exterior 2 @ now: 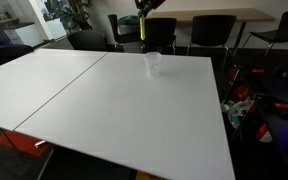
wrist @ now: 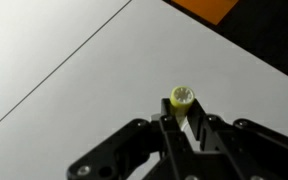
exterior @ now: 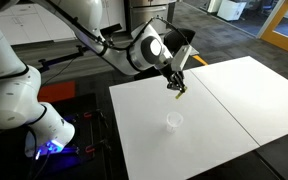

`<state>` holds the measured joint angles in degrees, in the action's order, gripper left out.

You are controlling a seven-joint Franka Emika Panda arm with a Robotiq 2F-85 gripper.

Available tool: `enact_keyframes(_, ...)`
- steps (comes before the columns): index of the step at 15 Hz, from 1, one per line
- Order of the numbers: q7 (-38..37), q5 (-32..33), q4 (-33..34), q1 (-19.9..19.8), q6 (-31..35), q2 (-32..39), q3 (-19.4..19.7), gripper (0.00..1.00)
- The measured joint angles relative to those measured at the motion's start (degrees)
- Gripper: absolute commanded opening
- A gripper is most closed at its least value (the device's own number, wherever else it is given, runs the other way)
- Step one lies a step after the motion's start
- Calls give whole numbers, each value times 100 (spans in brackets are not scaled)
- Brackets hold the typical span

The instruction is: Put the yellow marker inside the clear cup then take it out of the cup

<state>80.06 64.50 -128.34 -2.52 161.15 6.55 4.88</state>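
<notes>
Next, my gripper puts the yellow marker on the white table (exterior: 152, 105) near the clear cup, toward the black chairs.
My gripper (exterior: 176, 85) is shut on the yellow marker (wrist: 182, 98) and holds it upright above the white table. In the wrist view I look down on the marker's round end between the black fingers (wrist: 184, 118). The marker also shows in both exterior views, hanging from the fingers (exterior: 180, 90) (exterior 2: 142, 32). The clear cup (exterior: 173, 121) stands upright and empty on the table, nearer the front edge than the gripper. In an exterior view the cup (exterior 2: 153, 63) sits just to the right of the marker. The cup is out of the wrist view.
The white table (exterior: 224, 100) is made of two panels with a seam between them. Black chairs (exterior 2: 214, 32) stand along the far side. An orange patch of floor (wrist: 209, 8) lies beyond the table edge. Cables and gear lie on the floor (exterior 2: 259, 105).
</notes>
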Motion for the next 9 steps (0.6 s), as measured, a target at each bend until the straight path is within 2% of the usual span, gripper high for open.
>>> enact_keyframes(4, 1864, -1729, 50, -41, 342, 314, -267, 5)
enact_keyframes(7, 3303, -3135, 195, -246, 298, 667, -846, 5)
enact_keyframes(9, 4207, -3958, 402, -439, 37, 878, -1267, 5)
